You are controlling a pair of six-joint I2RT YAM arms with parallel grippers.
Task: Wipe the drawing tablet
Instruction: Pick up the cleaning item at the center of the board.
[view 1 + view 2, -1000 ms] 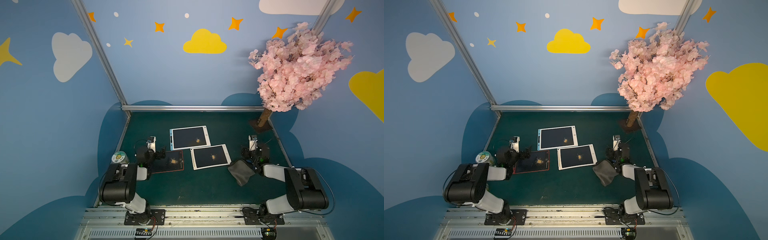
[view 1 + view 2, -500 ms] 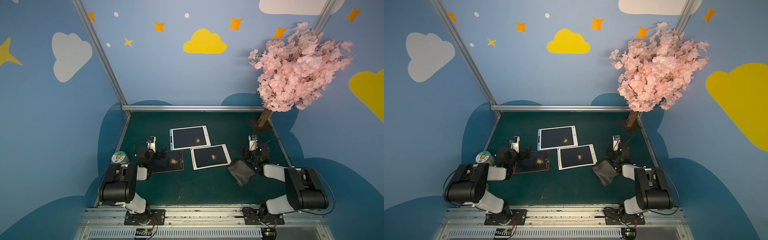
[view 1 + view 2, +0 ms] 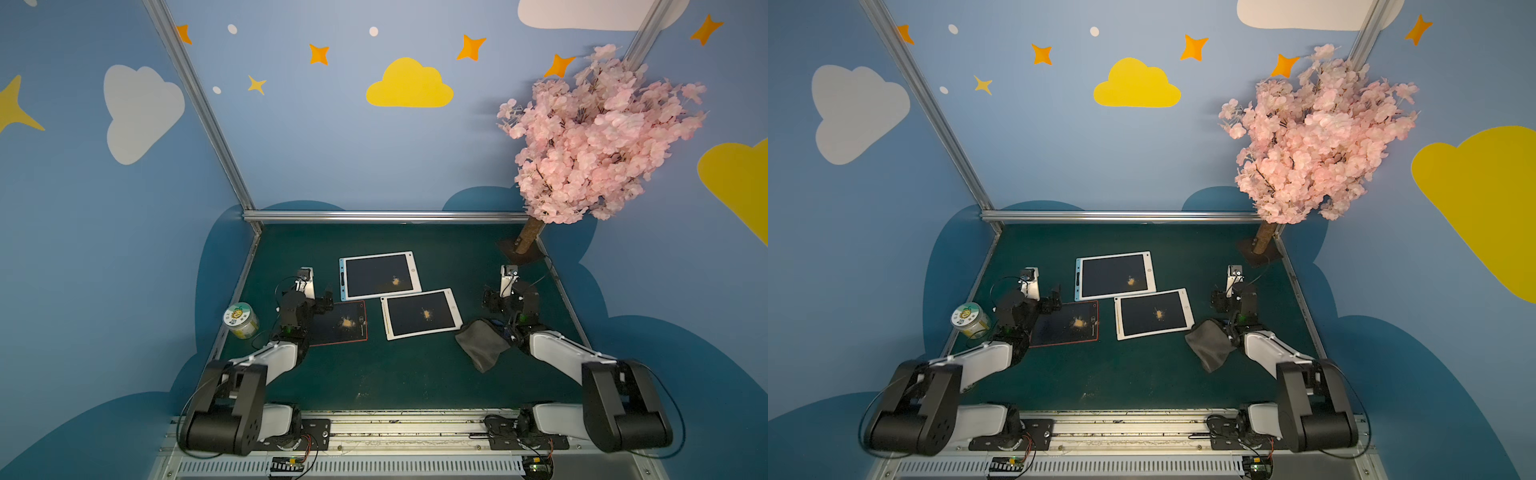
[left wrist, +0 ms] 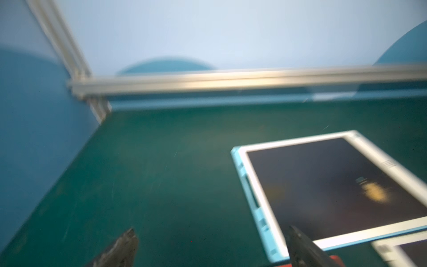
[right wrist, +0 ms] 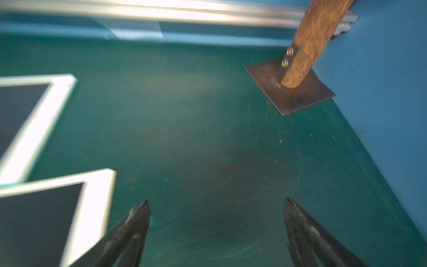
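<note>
My right gripper needs to move next to the grey cloth beside the white tablet and grab the cloth's middle [image 3: 485,339].
Three drawing tablets lie on the green mat, each with a yellowish smear on its dark screen: a blue-framed one [image 3: 379,275], a white-framed one [image 3: 420,313] and a red-framed one [image 3: 343,323]. A crumpled grey cloth [image 3: 482,344] lies near the white tablet, against my right arm and behind its gripper. My left gripper [image 3: 320,299] is open and empty over the red tablet's far left corner, with the blue-framed tablet [image 4: 323,185] just ahead. My right gripper [image 3: 494,297] is open and empty over bare mat [image 5: 208,150], to the right of the white tablet [image 5: 46,219].
A small jar with a printed lid [image 3: 241,321] stands at the mat's left edge beside my left arm. A pink blossom tree [image 3: 594,137] rises from a dark square base [image 5: 291,92] in the back right corner. Blue walls and a metal rail [image 3: 382,216] enclose the mat.
</note>
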